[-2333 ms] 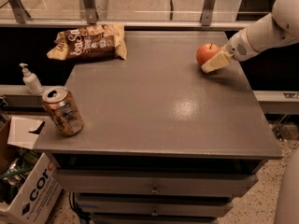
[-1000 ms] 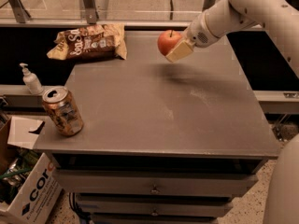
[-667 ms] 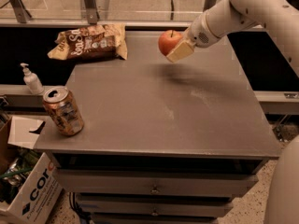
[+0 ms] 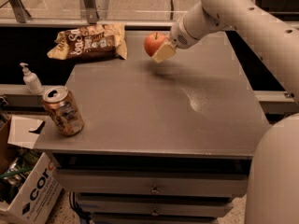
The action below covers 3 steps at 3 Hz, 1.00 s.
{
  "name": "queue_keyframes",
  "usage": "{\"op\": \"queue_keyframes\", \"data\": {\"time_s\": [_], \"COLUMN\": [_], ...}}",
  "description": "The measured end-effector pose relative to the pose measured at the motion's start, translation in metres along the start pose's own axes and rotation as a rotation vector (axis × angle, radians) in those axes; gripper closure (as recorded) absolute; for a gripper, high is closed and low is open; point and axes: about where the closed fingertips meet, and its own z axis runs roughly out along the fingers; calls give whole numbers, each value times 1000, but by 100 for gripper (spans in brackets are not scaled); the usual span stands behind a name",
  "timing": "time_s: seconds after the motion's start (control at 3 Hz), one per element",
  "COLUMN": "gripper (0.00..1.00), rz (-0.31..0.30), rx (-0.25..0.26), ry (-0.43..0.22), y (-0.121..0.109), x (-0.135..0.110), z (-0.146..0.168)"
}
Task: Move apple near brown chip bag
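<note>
I will set the apple on the grey table (image 4: 129,54) with my gripper, against the brown chip bag's end.
The red-orange apple (image 4: 153,43) is held in my gripper (image 4: 161,49), lifted above the far part of the grey table (image 4: 163,106). The gripper is shut on the apple, with a tan finger (image 4: 164,53) showing on its right side. The brown chip bag (image 4: 88,42) lies at the table's far left corner, a short way to the left of the apple. My white arm (image 4: 224,8) reaches in from the upper right.
An orange-brown soda can (image 4: 63,111) stands at the table's near left. A white pump bottle (image 4: 31,79) stands off the table's left edge. A cardboard box (image 4: 25,190) sits on the floor at lower left. Drawers are under the table.
The gripper has carried the apple from the table's far right, up and leftward, to a spot close to the chip bag. The bag and can have not moved.
</note>
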Motion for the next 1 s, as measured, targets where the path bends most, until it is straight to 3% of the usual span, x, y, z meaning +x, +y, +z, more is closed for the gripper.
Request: {"op": "queue_keyframes", "data": {"time_s": [1.0], "gripper": [100], "rz": [31], "rx": [-68], "ry": [79], "y": [16], "x": [-49], "z": [84]}}
